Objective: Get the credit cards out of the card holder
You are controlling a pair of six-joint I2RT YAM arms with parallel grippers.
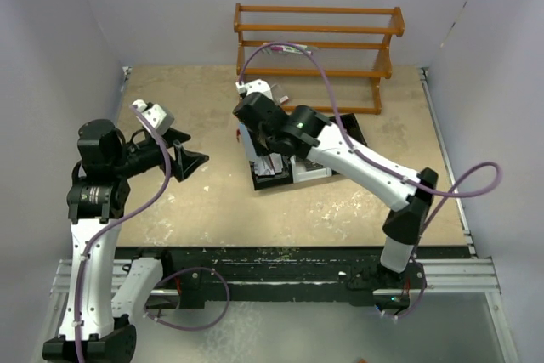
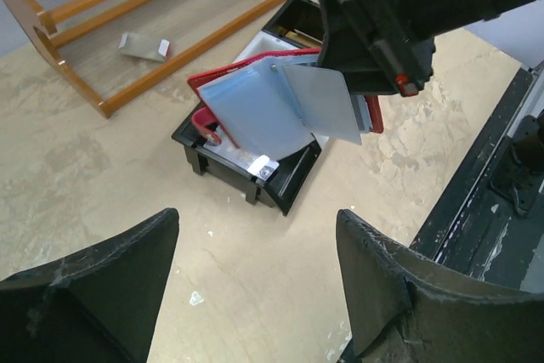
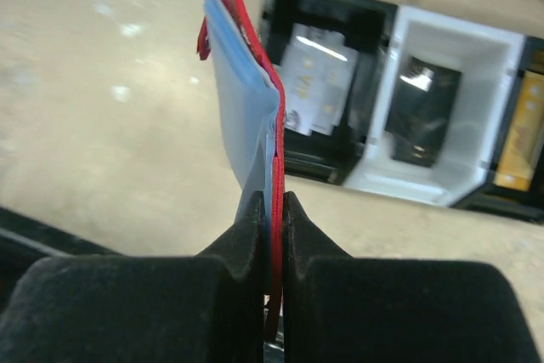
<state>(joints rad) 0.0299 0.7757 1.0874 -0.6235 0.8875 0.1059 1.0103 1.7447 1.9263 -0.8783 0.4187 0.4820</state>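
Note:
The card holder's grey card end is covered by my right gripper, so next my left gripper takes the opposite end (image 2: 218, 96) while my right gripper moves to the holder's side.
My right gripper (image 3: 276, 201) is shut on the red card holder (image 3: 252, 36), held edge-on above the tray. In the left wrist view the holder (image 2: 204, 82) hangs open over the tray, its clear sleeves (image 2: 255, 112) fanned out and a greyish one sticking out at the right. Pale flat cards (image 3: 319, 82) lie in the tray's black end compartment. My left gripper (image 2: 259, 240) is open and empty, high over bare table, well short of the holder. In the top view it (image 1: 192, 161) sits left of the right gripper (image 1: 255, 123).
The black-and-white tray (image 3: 387, 146) holds a dark block (image 3: 422, 108) in its white middle bin and a gold-yellow block (image 3: 520, 133) at the far end. A wooden rack (image 1: 316, 48) stands at the back, with a small flat piece (image 2: 140, 46) under it.

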